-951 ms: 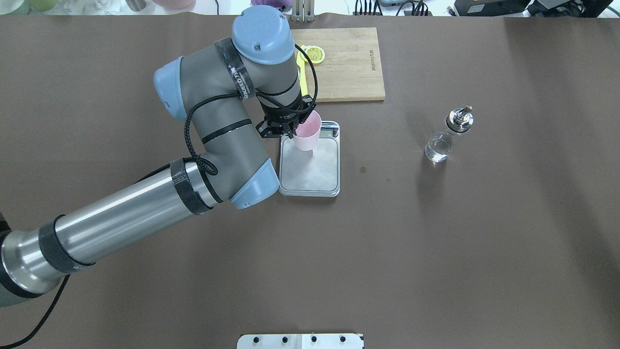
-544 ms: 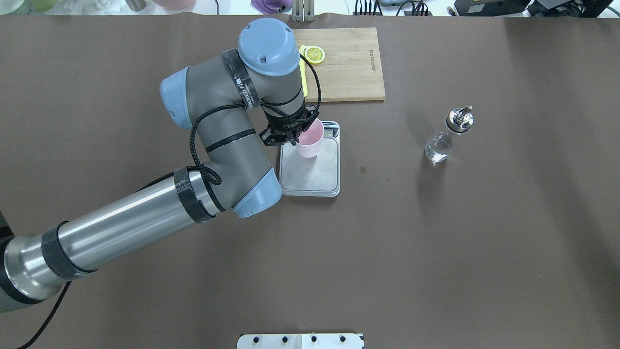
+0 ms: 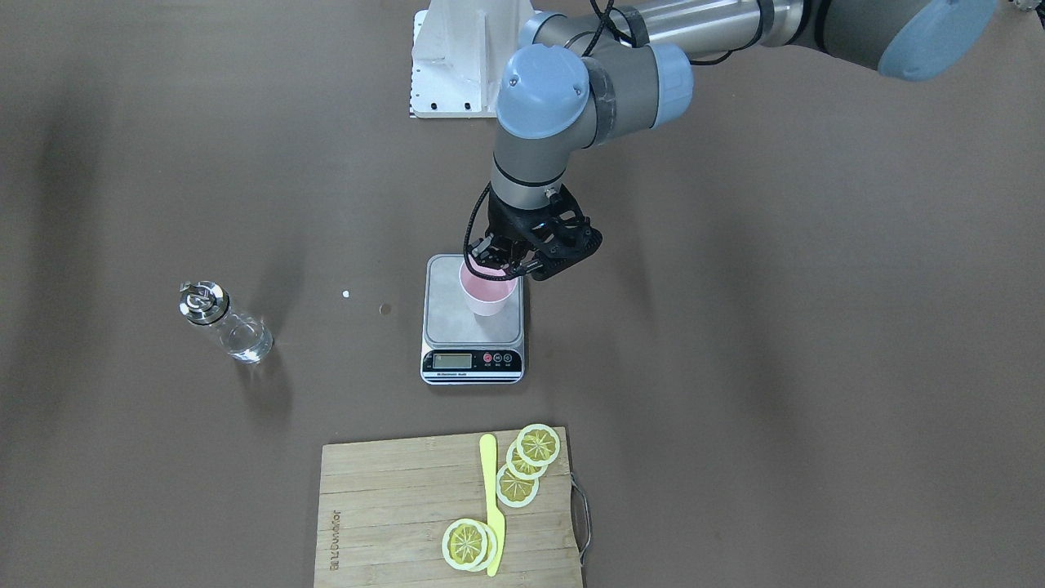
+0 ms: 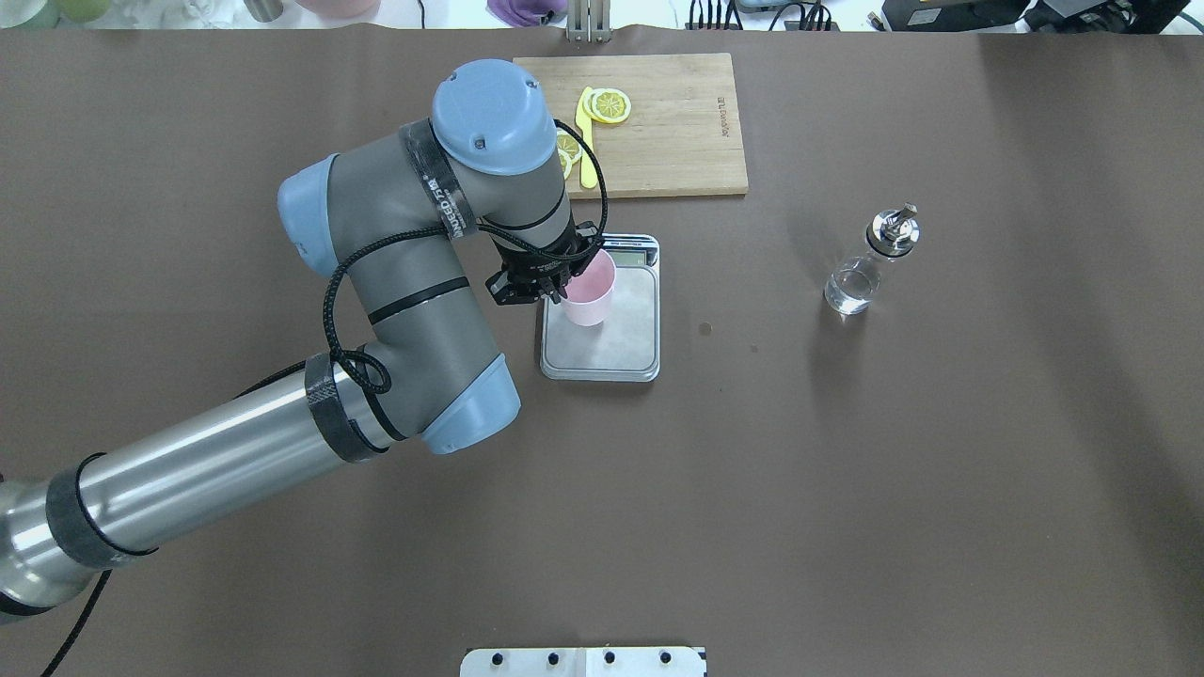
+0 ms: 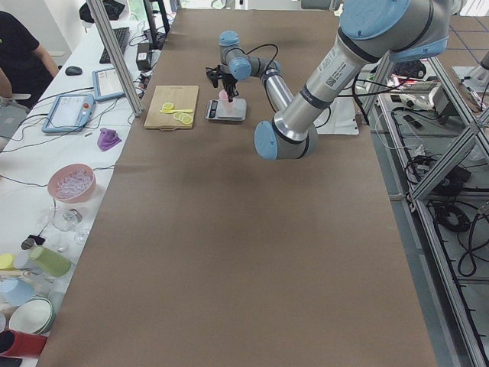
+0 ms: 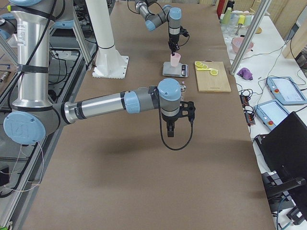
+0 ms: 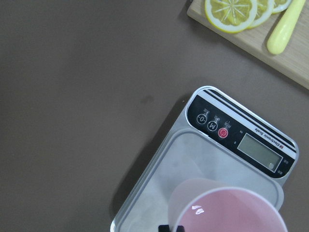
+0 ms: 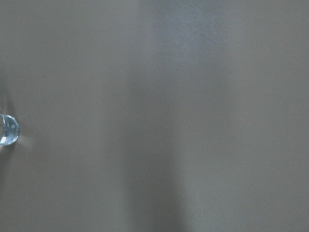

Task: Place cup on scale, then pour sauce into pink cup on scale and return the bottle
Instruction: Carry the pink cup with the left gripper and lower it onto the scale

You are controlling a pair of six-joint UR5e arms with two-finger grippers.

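Next, my left gripper sets the pale pink cup, now upright over the scale, down on the middle of the scale's grey platform [image 3: 475,296] [image 7: 194,221] and lets go of it there.
The pale pink cup [image 4: 591,299] stands upright over the scale's grey platform [image 4: 625,346], toward its display end; I cannot tell if its base touches. My left gripper [image 4: 567,286] is shut on the cup's rim on the left side, and it also shows in the front view [image 3: 496,266] above the cup [image 3: 487,296] and the scale [image 3: 447,314]. The left wrist view shows the cup [image 7: 231,212] and the scale [image 7: 193,162]. The clear bottle [image 4: 860,275] with water-like sauce stands alone to the right. My right gripper [image 6: 171,130] hangs above the table; I cannot tell if it is open or shut.
A wooden cutting board [image 4: 682,127] with lemon slices [image 4: 609,104] and a yellow knife [image 4: 585,150] lies just beyond the scale. The bottle's edge shows in the right wrist view [image 8: 8,129]. A white mount plate [image 4: 583,661] sits at the table's near edge.
My left arm has drawn back toward the robot, carrying the cup from the scale's display end toward the middle of the platform and lower. The bottle has not moved.
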